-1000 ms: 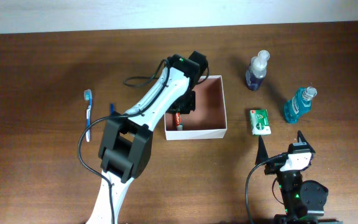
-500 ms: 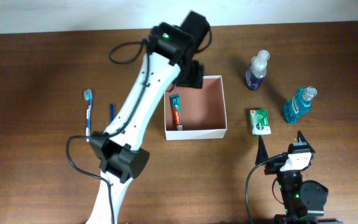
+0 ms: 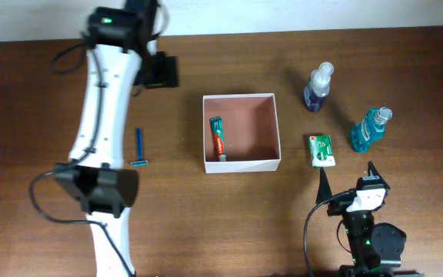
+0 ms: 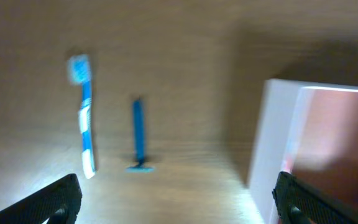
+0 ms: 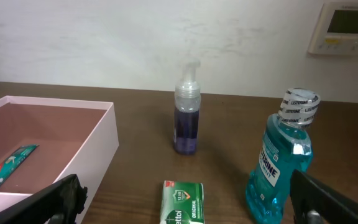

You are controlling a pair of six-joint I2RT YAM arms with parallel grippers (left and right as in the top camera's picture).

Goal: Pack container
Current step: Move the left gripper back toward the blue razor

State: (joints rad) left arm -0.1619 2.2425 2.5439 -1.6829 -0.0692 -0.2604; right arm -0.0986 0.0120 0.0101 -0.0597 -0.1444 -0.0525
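The blue razor beside the container is next for my left gripper, which should go there and grab the razor's handle at its middle [image 3: 138, 143] [image 4: 139, 130].
The container [image 3: 241, 164], a square white-walled box with a reddish-brown inside, stands mid-table. A toothpaste tube [image 3: 218, 138] lies along its left side, and in the right wrist view the toothpaste tube [image 5: 8, 165] shows in the container [image 5: 96, 146]. My left gripper [image 3: 160, 71] hovers open and empty beyond the box's far-left corner. In its wrist view the left gripper [image 4: 176, 186] looks down on a blue toothbrush [image 4: 86, 124], a blue razor [image 4: 139, 134] and the container's wall [image 4: 272, 137]. My right gripper [image 3: 348, 178] rests open and empty near the front edge.
A purple pump bottle [image 3: 318, 87], a teal mouthwash bottle [image 3: 371, 129] and a green soap box [image 3: 322, 150] stand right of the container. The razor [image 3: 139, 148] lies to its left. My left arm hides the toothbrush from overhead.
The left gripper opened, left the toothpaste tube lying in the container, then rose and swung back and left, away from the box. The right arm has not moved.
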